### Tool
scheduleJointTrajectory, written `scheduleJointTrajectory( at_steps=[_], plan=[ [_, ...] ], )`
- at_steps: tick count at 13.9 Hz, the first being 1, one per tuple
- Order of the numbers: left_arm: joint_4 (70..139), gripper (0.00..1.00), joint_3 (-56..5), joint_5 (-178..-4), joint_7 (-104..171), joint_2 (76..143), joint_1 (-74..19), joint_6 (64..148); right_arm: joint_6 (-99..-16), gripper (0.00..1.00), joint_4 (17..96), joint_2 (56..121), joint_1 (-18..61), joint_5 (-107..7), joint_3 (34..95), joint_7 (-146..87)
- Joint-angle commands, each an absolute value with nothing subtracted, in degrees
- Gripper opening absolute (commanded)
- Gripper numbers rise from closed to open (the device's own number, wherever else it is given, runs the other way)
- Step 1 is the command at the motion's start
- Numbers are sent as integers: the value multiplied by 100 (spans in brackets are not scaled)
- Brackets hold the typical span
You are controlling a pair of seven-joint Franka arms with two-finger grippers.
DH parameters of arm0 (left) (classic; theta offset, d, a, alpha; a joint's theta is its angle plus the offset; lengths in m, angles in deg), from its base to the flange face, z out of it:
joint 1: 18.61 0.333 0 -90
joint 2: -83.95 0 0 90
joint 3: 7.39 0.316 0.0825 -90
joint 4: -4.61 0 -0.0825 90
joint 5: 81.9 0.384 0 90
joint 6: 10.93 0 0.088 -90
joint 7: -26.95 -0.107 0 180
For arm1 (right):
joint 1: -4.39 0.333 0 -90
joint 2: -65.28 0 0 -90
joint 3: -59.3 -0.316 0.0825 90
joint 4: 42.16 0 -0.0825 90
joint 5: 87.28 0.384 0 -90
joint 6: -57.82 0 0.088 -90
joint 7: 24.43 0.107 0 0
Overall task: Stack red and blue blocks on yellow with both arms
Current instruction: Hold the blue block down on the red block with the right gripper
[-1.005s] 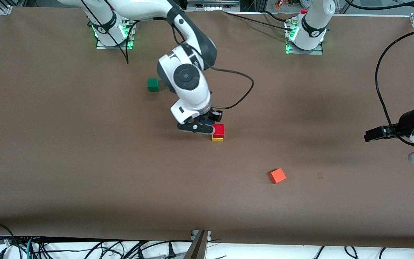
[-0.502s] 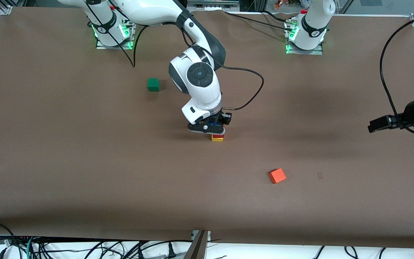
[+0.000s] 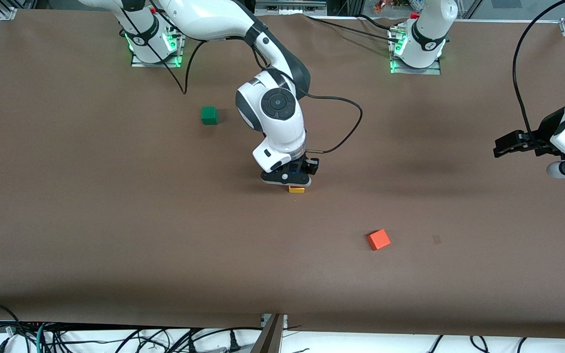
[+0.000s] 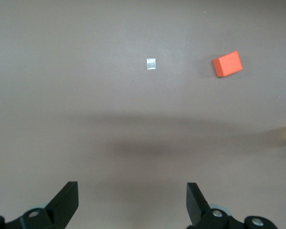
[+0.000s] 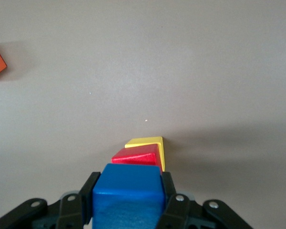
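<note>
Next, I let go of the blue cube with my right gripper on top of the red cube (image 3: 295, 175) (image 5: 131, 183) that sits on the yellow cube.
My right gripper (image 3: 290, 177) is shut on the blue cube (image 5: 127, 193) and holds it directly over the stack. In the right wrist view the gripper (image 5: 128, 180) has the red cube (image 5: 138, 156) just below the blue one, sitting on the yellow cube (image 5: 150, 142). I cannot tell if blue touches red. In the front view only the yellow cube (image 3: 296, 189) shows under the gripper; the red one is hidden. My left gripper (image 3: 500, 147) is open and empty, up over the table at the left arm's end. Its fingers (image 4: 66, 202) are wide apart.
An orange cube (image 3: 378, 239) lies nearer the front camera than the stack, toward the left arm's end; it also shows in the left wrist view (image 4: 227, 64). A green cube (image 3: 209, 115) sits nearer the bases, toward the right arm's end. A black cable (image 3: 341, 127) trails beside the right wrist.
My right gripper has carried the blue cube sideways over the red cube, which it now covers in the front view. My left arm has drawn back toward the bases.
</note>
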State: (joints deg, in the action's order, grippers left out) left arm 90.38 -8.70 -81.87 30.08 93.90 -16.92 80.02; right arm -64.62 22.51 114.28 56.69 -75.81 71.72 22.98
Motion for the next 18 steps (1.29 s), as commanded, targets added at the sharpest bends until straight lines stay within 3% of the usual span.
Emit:
scheduleJointTrajectory(
  at_steps=[1, 9, 11, 16, 18],
  plan=[
    [9172, 100, -879, -8093, 2845, 9300, -1676, 8056, -6566, 49, 2033, 11582, 5678, -7691, 7204, 2330],
    [9083, 100, -897, -8093, 2862, 9423, -1667, 8065, -6918, 52, 2077, 11722, 5695, -7822, 7204, 2339],
    [9075, 100, -897, -8093, 2862, 9423, -1667, 8065, -6918, 58, 2094, 11722, 5704, -7823, 7204, 2347],
    [9075, 100, -879, -8093, 2854, 9423, -1659, 8065, -6909, 93, 2138, 11740, 5739, -7893, 7204, 2356],
    [9075, 100, -879, -8093, 2871, 9423, -1667, 8074, -6840, 99, 2138, 11679, 5730, -7884, 7213, 2330]
  ],
)
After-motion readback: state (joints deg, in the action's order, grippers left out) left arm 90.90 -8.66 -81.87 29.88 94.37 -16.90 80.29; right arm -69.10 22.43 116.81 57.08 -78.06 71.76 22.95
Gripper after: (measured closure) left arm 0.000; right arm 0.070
